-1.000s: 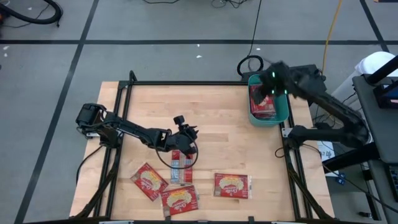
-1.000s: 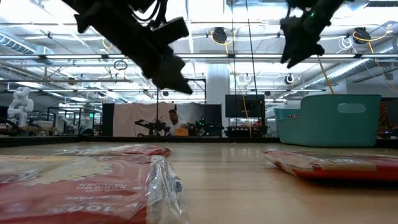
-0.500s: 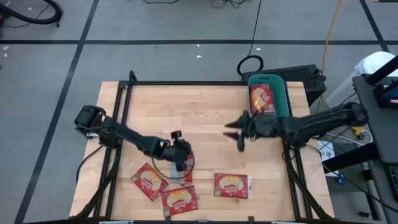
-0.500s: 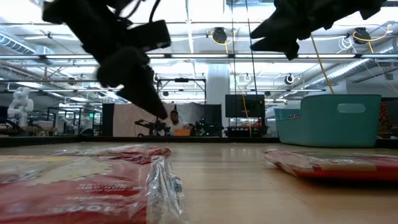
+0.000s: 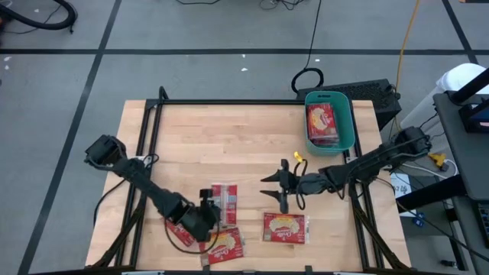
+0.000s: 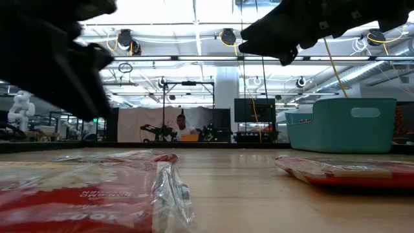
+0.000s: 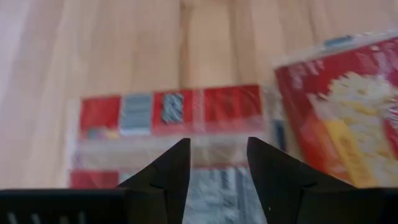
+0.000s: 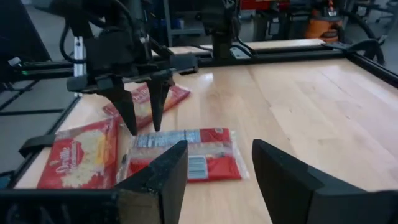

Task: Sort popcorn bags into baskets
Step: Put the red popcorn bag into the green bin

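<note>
My left fingers are over the flat grey-sided bag's broad label, so they should pinch a corner at the bag's clear end (image 7: 273, 118).
Several red popcorn bags lie flat near the table's near edge: one with its grey-silver side up (image 5: 223, 200), one (image 5: 284, 227) to its right, one (image 5: 223, 243) at the edge, and one (image 5: 174, 231) partly under the left arm. The teal basket (image 5: 348, 126) stands at the far right corner with packets (image 5: 322, 122) inside. My left gripper (image 5: 208, 218) is open and points down over the near end of the grey-sided bag (image 7: 168, 112); its fingers (image 8: 132, 115) stand just above that bag (image 8: 186, 152). My right gripper (image 5: 272, 191) is open, above the table between these two bags.
A black metal frame (image 5: 153, 114) runs along the table's edges. A coiled cable (image 5: 307, 79) lies on the floor beyond the basket. Bare wood (image 5: 229, 137) fills the far and middle table. In the low view a person (image 6: 183, 129) sits far off in the room.
My right gripper has left the basket and swung toward the near edge and left, out over the table's middle. My left gripper has moved toward the near edge and slightly left, from above the grey-sided bag's far part to above its near end, and come lower.
</note>
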Motion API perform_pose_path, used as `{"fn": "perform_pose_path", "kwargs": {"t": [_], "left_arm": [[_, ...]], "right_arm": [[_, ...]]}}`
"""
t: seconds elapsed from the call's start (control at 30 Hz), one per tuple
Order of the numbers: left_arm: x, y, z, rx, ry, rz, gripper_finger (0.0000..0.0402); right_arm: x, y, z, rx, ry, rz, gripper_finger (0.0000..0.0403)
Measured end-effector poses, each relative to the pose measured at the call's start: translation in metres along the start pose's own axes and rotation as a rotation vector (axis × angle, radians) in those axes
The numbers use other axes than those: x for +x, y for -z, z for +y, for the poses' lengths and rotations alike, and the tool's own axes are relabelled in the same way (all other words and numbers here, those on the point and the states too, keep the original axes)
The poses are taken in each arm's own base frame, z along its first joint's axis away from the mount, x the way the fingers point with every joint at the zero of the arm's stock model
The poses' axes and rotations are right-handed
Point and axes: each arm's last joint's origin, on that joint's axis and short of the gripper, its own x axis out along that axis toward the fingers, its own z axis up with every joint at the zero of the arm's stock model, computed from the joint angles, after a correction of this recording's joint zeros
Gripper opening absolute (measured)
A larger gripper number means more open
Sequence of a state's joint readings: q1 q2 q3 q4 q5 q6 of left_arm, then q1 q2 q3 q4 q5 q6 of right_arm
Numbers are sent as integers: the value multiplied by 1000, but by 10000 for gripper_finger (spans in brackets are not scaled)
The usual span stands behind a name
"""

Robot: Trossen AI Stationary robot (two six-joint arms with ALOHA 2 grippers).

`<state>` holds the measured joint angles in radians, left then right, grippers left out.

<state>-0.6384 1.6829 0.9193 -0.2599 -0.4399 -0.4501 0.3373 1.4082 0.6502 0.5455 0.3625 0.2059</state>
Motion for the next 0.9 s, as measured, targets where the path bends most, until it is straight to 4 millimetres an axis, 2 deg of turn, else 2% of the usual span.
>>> {"fn": "perform_pose_path", "kwargs": {"t": [0.23, 0.4, 0.63, 0.77, 0.9], "left_arm": [[-10, 12, -17, -62, 17, 18, 176], [-3, 24, -17, -44, -13, 27, 159], [13, 32, 9, -87, -150, -17, 125], [26, 45, 34, -103, -238, 8, 113], [36, 50, 57, -143, -282, -17, 112]], "right_arm": [[10, 8, 5, -1, -38, -22, 171], [15, 15, 10, -5, -53, -19, 171], [13, 20, 21, -12, -86, -8, 171], [12, 20, 24, -19, -93, -12, 171], [11, 20, 24, -16, -96, -11, 171]]}}
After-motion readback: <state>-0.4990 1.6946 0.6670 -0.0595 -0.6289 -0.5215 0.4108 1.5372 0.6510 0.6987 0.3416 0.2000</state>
